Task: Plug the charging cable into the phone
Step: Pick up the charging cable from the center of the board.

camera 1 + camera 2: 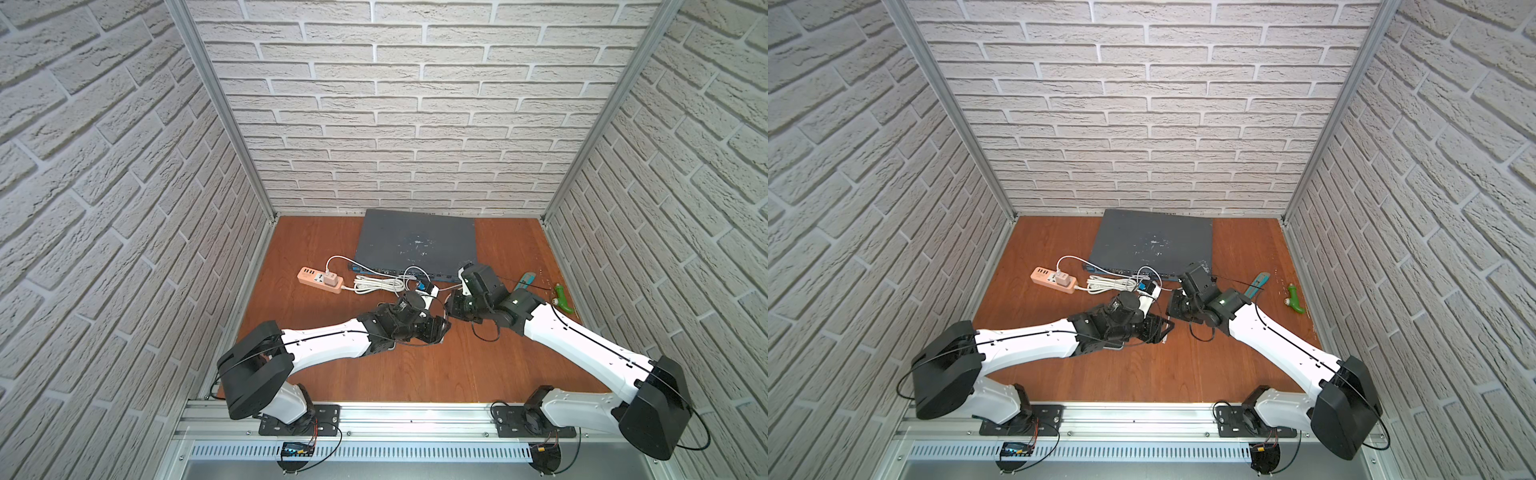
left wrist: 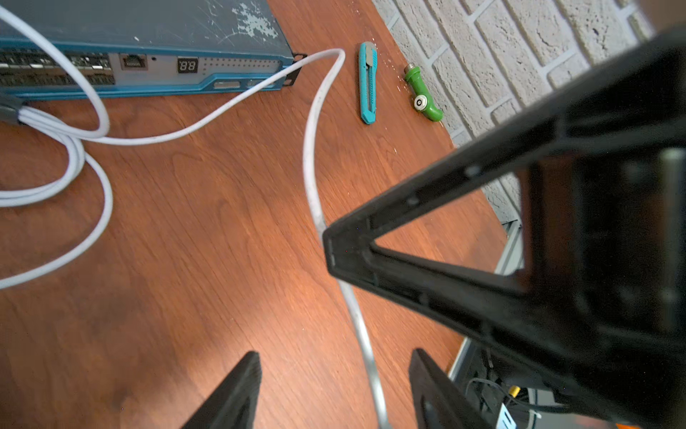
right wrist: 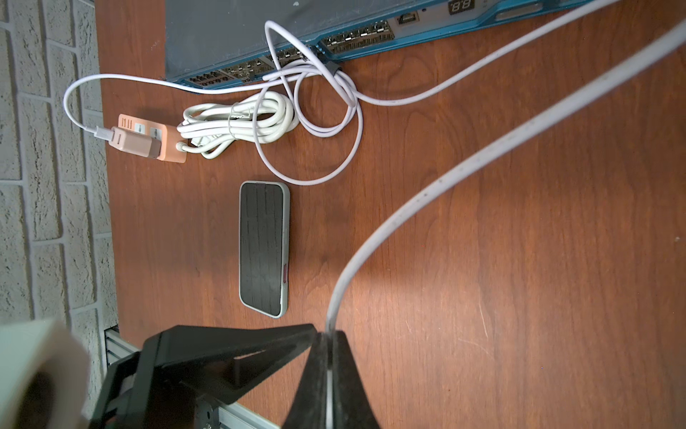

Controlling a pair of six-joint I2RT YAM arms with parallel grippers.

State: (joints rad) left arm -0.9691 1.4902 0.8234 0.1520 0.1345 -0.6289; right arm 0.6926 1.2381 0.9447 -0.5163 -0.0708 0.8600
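The cable's loose end trails back under my right gripper. My left gripper needs to hold the cable (image 2: 377,400) while my right gripper takes it again, with the plug pointing ahead.
The phone (image 3: 263,249) lies flat on the wooden table, black screen up, with a light rim. The charging cable (image 3: 408,208) runs from the pink charger block (image 3: 133,143), loops in front of the dark box, then rises to my right gripper (image 3: 328,336), which is shut on it. My left gripper (image 2: 336,353) is right beside the right one, its jaws apart, and the cable (image 2: 365,345) passes between its fingers without touching them. In both top views the two grippers meet at mid-table (image 1: 446,318) (image 1: 1169,318). The cable's plug at the charger block is in sight.
A large dark grey box (image 1: 415,243) lies at the back. A pink power strip (image 1: 320,280) and a bundled white cord (image 1: 378,286) lie to its front left. A teal box cutter (image 1: 525,280) and a green fitting (image 1: 563,299) lie near the right wall.
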